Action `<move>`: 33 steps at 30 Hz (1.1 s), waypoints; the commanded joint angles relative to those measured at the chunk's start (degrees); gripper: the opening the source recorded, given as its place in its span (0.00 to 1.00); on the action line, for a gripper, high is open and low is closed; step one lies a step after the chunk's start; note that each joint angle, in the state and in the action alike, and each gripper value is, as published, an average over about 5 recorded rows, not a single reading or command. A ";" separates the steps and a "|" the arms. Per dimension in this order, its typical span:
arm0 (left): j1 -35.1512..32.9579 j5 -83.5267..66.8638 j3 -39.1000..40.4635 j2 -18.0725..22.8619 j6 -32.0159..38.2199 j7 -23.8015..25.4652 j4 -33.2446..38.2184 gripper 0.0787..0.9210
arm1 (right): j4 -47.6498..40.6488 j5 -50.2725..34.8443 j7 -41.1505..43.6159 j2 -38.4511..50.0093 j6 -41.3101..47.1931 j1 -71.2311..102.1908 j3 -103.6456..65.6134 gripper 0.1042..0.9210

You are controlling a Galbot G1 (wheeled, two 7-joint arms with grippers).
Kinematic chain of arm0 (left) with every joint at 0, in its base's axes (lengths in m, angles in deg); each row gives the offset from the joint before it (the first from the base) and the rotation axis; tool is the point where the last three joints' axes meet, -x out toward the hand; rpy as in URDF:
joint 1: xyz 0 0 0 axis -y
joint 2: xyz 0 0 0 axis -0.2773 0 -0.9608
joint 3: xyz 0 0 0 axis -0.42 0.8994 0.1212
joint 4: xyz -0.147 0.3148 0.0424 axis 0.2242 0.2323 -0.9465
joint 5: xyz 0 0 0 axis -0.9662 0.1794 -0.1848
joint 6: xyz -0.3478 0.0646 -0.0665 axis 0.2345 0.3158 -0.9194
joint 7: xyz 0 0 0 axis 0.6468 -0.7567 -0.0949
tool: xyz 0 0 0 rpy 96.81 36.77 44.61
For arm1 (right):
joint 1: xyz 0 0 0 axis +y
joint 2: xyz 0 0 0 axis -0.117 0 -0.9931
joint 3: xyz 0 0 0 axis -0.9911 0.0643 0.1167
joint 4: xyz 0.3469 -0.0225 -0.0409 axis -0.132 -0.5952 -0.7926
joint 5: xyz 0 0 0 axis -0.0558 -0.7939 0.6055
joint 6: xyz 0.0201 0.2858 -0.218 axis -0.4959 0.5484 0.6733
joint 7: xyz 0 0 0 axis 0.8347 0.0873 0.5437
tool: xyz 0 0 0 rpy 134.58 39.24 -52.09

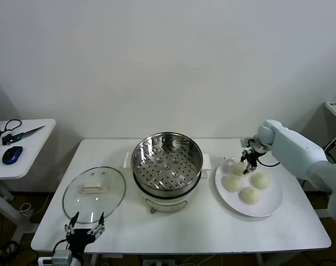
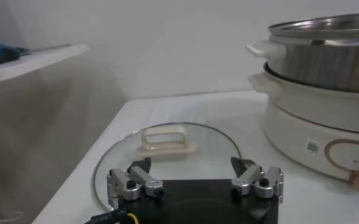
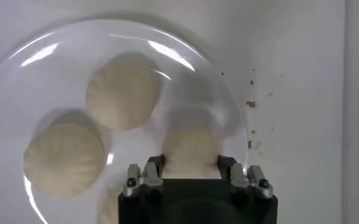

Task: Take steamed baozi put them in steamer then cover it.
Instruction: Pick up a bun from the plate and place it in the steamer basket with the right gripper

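Note:
The robot's right gripper will release the baozi on the far part of the steamer's perforated tray (image 1: 166, 152), toward the wall.
Four cream-white baozi lie on a white plate (image 1: 270, 206) at the right. My right gripper (image 1: 247, 164) is down over the far-left baozi (image 1: 238, 168), with its fingers closed against the bun's two sides; the bun (image 3: 190, 143) still rests on the plate. The other baozi (image 1: 232, 183) (image 1: 260, 180) (image 1: 250, 195) lie loose beside it. The steel steamer (image 1: 166, 160) stands at the table's middle, uncovered, with its perforated tray bare. The glass cover (image 1: 94, 194) lies flat on the table to its left. My left gripper (image 1: 84, 227) is open and empty at the cover's near edge.
A side table (image 1: 29, 145) with a blue mouse (image 1: 11, 154) and cables stands at the far left. The plate's rim (image 3: 57, 42) reaches close to the table's right edge. The steamer's base (image 2: 313, 115) rises beside the cover (image 2: 167, 139) in the left wrist view.

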 commanded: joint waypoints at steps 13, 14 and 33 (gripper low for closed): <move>0.69 -0.06 0.70 -0.48 -0.08 0.06 0.02 0.88 | 51.12 -8.07 -5.38 -5.10 -32.75 -48.70 31.61 0.61; 0.76 -0.10 0.68 -0.54 -0.12 0.08 0.07 0.88 | 50.87 -5.59 -6.27 -6.11 -34.16 -46.48 29.94 0.61; 1.65 -0.38 0.51 -0.45 -0.35 0.13 -0.42 0.88 | 19.66 27.75 -16.03 -18.27 -42.32 -13.06 12.74 0.61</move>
